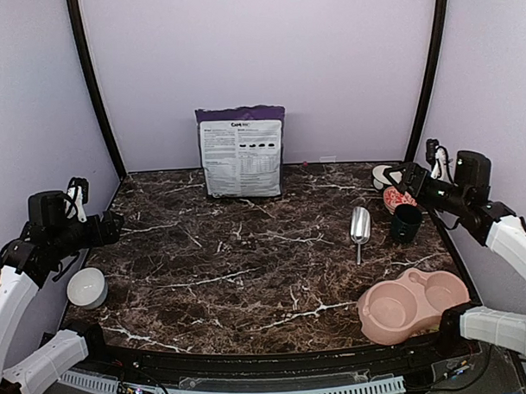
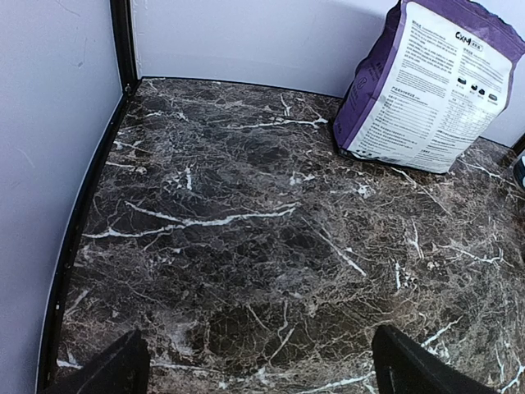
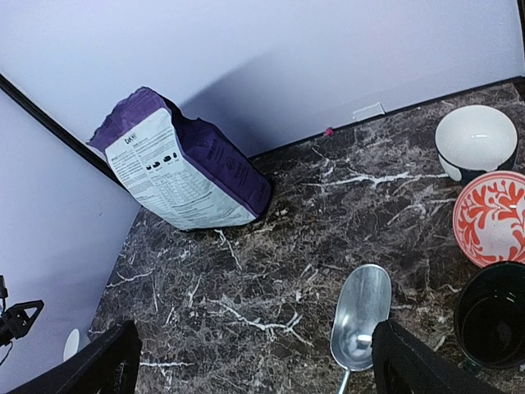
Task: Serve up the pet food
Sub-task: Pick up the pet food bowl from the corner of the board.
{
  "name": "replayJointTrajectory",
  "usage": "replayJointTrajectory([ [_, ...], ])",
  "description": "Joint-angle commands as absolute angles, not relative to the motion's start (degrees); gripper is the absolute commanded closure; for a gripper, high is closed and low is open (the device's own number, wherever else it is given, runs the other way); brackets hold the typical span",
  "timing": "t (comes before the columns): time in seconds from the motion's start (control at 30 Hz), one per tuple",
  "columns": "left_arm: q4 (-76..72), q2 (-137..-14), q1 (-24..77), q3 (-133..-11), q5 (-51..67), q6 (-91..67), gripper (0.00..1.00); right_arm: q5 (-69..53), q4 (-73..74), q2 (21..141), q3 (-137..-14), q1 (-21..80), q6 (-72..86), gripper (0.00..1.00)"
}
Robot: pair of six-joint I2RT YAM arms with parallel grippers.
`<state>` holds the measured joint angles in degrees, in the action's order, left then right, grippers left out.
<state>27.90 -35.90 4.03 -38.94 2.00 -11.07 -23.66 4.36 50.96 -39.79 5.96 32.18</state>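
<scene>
I need to next use my right gripper to grasp the pink double bowl by the larger well's rim [image 1: 363, 305], on the side that is closest to the middle of the table.
No kibble shows in any view. The purple-and-white bag [image 1: 242, 153] stands upright at the back wall; it also shows in the left wrist view [image 2: 426, 90] and the right wrist view [image 3: 184, 168]. A metal scoop [image 1: 360, 226] lies empty on the marble table, right of centre, also in the right wrist view [image 3: 361, 318]. The pink double bowl [image 1: 414, 304] sits at the front right with both wells empty. My left gripper [image 1: 113, 226] [image 2: 262, 363] is open and empty, held above the left side. My right gripper [image 1: 409, 176] [image 3: 254, 363] is open and empty, held above the right rear.
A dark cup [image 1: 406, 223] [image 3: 492, 320], a red-patterned bowl [image 1: 391, 198] [image 3: 492, 217] and a white bowl [image 1: 385, 175] [image 3: 476, 139] cluster at the right rear. Another white bowl [image 1: 87, 287] sits at the left edge. Walls close in the table on three sides.
</scene>
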Motion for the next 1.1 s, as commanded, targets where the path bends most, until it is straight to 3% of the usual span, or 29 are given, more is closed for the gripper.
replayJointTrajectory([
  [0.0,26.85,-35.42,4.13,-38.23,2.64,-10.37,0.03,-22.58,8.18,51.90,-43.19,6.06,31.22,0.01],
  [0.3,26.16,-35.05,4.16,-38.07,5.29,-9.57,0.03,-23.61,16.51,55.41,-46.63,9.44,28.58,0.01],
  [0.63,24.62,-37.30,4.17,-37.49,8.19,-9.64,0.10,-9.08,34.15,58.38,-49.94,20.41,29.75,0.01],
  [1.07,24.11,-35.60,4.31,-36.75,8.88,-8.96,0.11,-0.46,51.65,58.04,-47.68,37.27,50.42,0.01],
])
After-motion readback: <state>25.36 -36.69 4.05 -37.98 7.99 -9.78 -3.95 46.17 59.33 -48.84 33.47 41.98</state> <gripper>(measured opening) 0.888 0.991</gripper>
